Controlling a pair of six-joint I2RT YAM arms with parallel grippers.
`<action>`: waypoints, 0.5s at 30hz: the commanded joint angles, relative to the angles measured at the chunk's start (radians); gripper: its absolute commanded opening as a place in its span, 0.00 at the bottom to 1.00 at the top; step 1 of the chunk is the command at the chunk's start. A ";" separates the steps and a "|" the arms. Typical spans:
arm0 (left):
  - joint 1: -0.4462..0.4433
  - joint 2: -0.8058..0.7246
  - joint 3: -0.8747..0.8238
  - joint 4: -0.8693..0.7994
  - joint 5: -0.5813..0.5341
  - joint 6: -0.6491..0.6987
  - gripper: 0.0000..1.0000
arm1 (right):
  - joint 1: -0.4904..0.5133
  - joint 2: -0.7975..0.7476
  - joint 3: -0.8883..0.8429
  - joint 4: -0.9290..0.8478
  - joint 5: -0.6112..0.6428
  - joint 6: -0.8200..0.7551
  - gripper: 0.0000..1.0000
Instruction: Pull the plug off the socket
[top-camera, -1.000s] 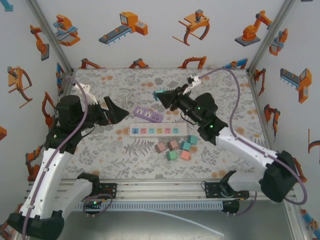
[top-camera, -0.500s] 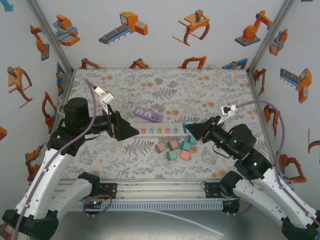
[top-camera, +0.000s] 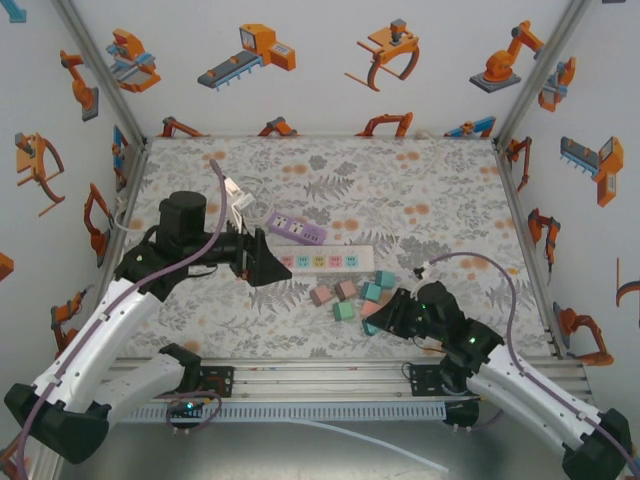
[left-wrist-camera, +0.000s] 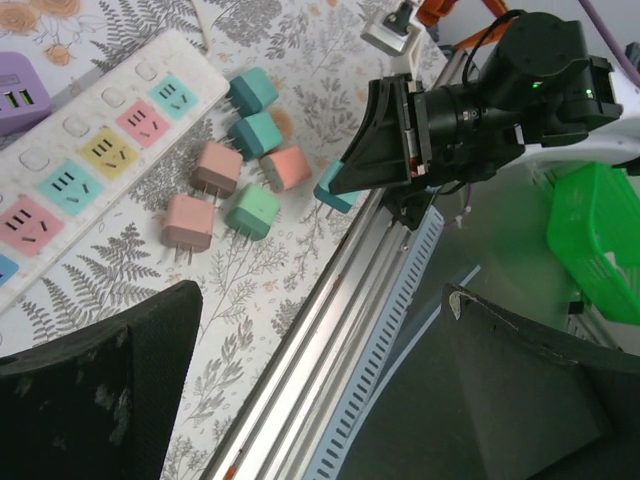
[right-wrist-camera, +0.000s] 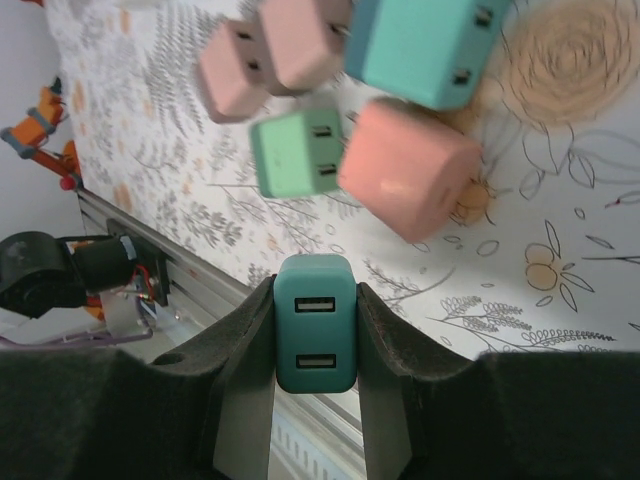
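My right gripper has the teal plug. Next, I put it down on the mat (top-camera: 365, 333) (right-wrist-camera: 369, 268) next to the green plug, toward the near rail.
A dark teal plug (right-wrist-camera: 314, 322) with two USB slots is clamped between the pads of my right gripper (right-wrist-camera: 314, 335), just above the table's near edge by the heap of loose plugs. The same right gripper (left-wrist-camera: 335, 190) shows in the left wrist view, with the teal plug (left-wrist-camera: 333, 198) at its tip. The white socket strip (top-camera: 318, 260) lies across the middle of the mat. My left gripper (top-camera: 268, 264) hovers over the strip's left end. Its jaws stand wide apart with nothing between them. Both left fingers (left-wrist-camera: 100, 400) frame the near rail.
Several loose plugs (top-camera: 350, 295) in pink, green and teal lie in front of the strip. A purple socket block (top-camera: 295, 228) sits behind it. The aluminium rail (top-camera: 320, 380) runs along the near edge. A green basket (left-wrist-camera: 595, 240) stands beyond that edge.
My right arm has swung from the back by the purple block to the front right, carrying the teal plug down beside the heap. My left gripper has moved right to the strip's left end.
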 joint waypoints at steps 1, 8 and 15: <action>-0.017 -0.001 0.030 -0.029 -0.042 0.040 0.97 | 0.001 0.061 -0.014 0.188 -0.065 0.069 0.00; -0.028 0.006 0.027 -0.034 -0.081 0.034 0.97 | 0.033 0.225 -0.044 0.329 -0.070 0.072 0.00; -0.039 0.017 0.022 -0.032 -0.108 0.033 0.97 | 0.144 0.290 -0.055 0.380 0.044 0.068 0.04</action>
